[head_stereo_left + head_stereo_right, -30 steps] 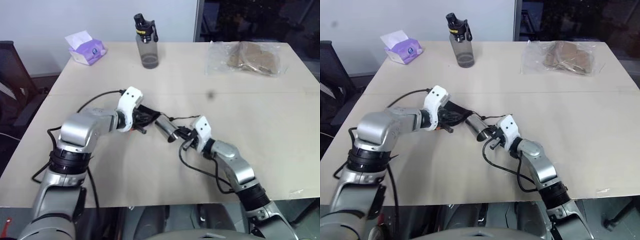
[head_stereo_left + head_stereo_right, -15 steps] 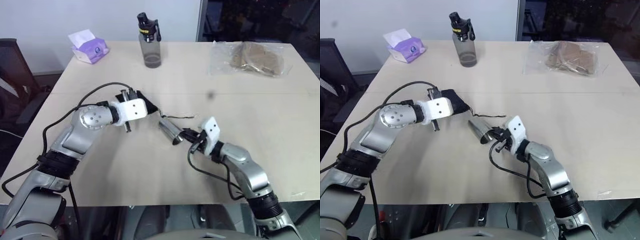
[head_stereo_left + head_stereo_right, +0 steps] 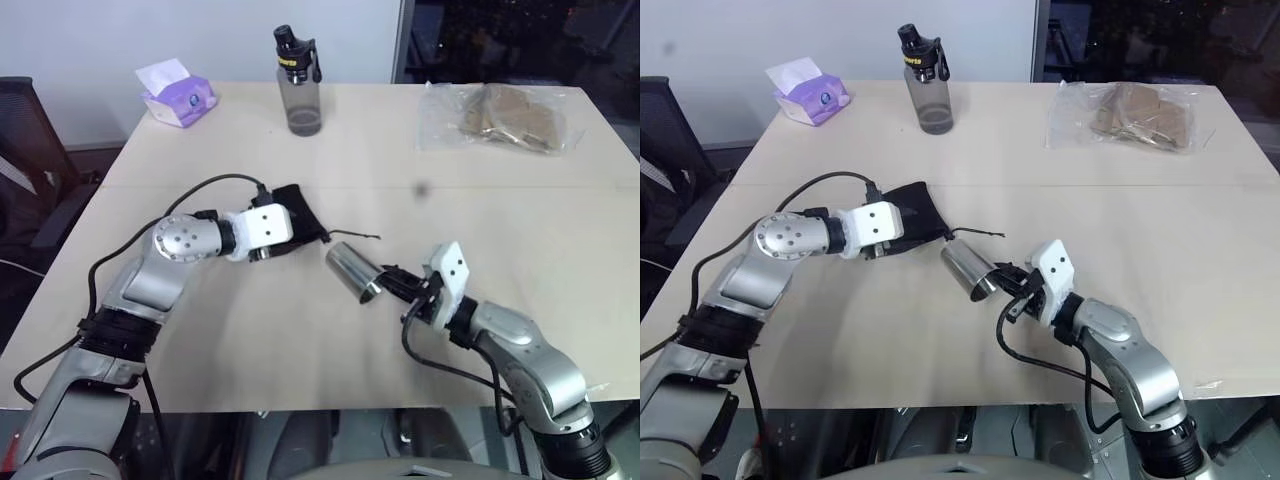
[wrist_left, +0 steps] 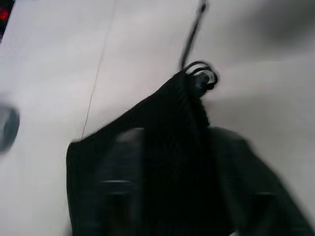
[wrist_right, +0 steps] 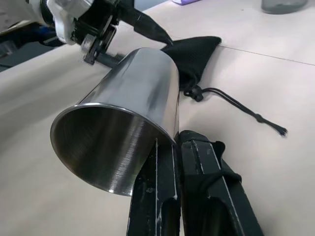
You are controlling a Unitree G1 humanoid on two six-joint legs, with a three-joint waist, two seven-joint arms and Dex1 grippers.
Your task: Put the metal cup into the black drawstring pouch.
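Note:
The body of the flat pouch is between the open fingers of my left gripper, not held, back from the pouch's opening, so that gripper should hold the pouch's opening edge (image 3: 321, 234) before the metal cup goes in.
The metal cup (image 3: 353, 270) is a shiny steel tumbler held tilted above the table, its mouth turned towards me. My right gripper (image 5: 176, 152) is shut on its rim, one finger inside and one outside. The black drawstring pouch (image 3: 298, 222) lies flat on the table to the cup's left, and its thin cord (image 5: 237, 106) trails towards the cup. My left gripper (image 4: 179, 136) is at the pouch's near end, open, with the black cloth (image 4: 167, 113) between its blurred, spread fingers. A short gap separates the cup from the pouch.
A grey water bottle with a black cap (image 3: 297, 85) stands at the back of the table. A purple tissue pack (image 3: 178, 97) is at the back left and a clear plastic bag with brown contents (image 3: 500, 115) at the back right. A dark chair (image 3: 25, 150) stands beside the table's left edge.
My left wrist has rolled over and its fingers have spread; the pouch, earlier pinched and bunched up, now lies on the table. My right gripper has drawn the cup back towards me, away from the pouch.

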